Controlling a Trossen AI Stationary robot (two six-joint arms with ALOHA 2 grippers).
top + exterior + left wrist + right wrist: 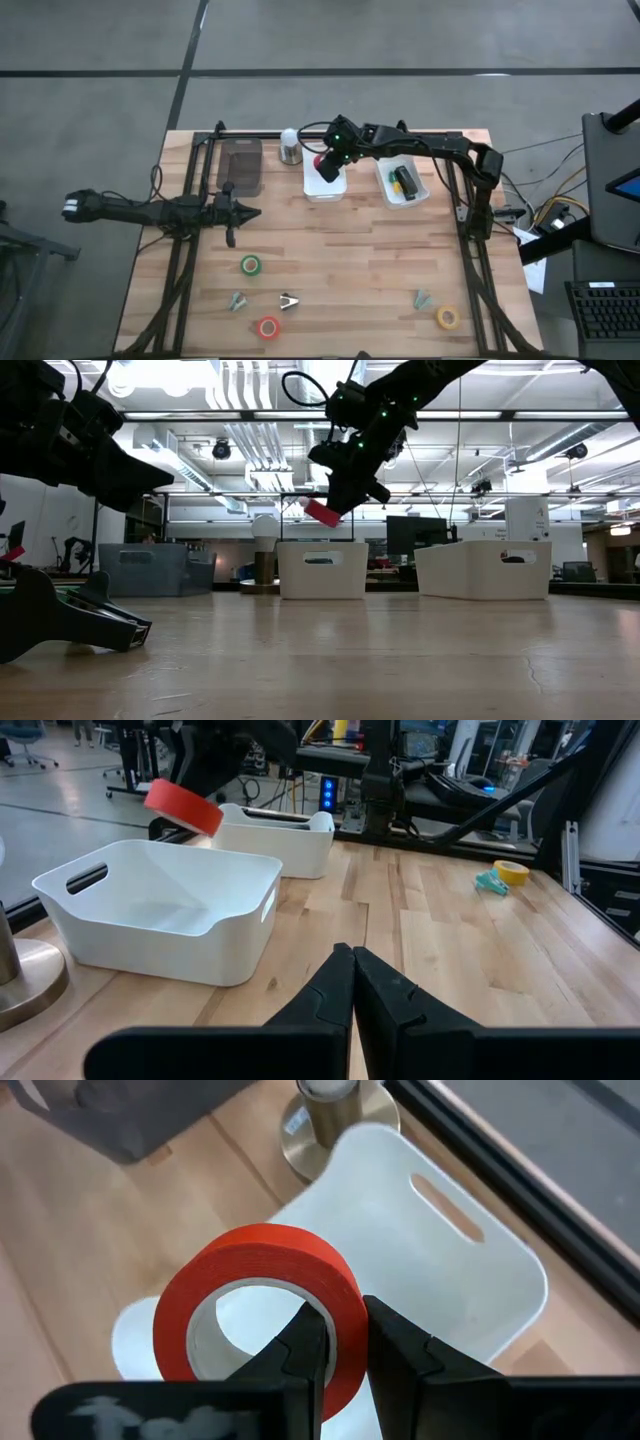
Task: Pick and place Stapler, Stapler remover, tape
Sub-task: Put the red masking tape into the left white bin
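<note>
Next, I release the red tape roll from my right gripper on the bottom of the white bin (324,177) (307,1298), beside the metal cup.
My right gripper (328,168) is shut on a red tape roll (260,1270) above the left white bin (325,195); the roll also shows in the low view (322,512) and the left wrist view (185,807). A green roll (250,265), an orange-red roll (268,327) and a yellow roll (447,318) lie flat on the table near its front. A dark claw-shaped staple remover (289,300) lies between them. A dark stapler (404,180) lies in the right white bin (420,195). My left gripper (250,212) is shut and empty at the table's left. My right gripper pinches the roll's wall (345,1315), one finger inside the ring's hole (305,1345) and one outside (400,1355). The fingers slant down from the table's right. The roll is lifted clear and tilted, above the left white bin's open top.
A dark grey bin (240,165) and a metal cup (290,150) stand at the far edge, left of the white bins. Two small greenish claw pieces (237,300) (421,298) lie near the front. Bare wood lies in the table's middle.
</note>
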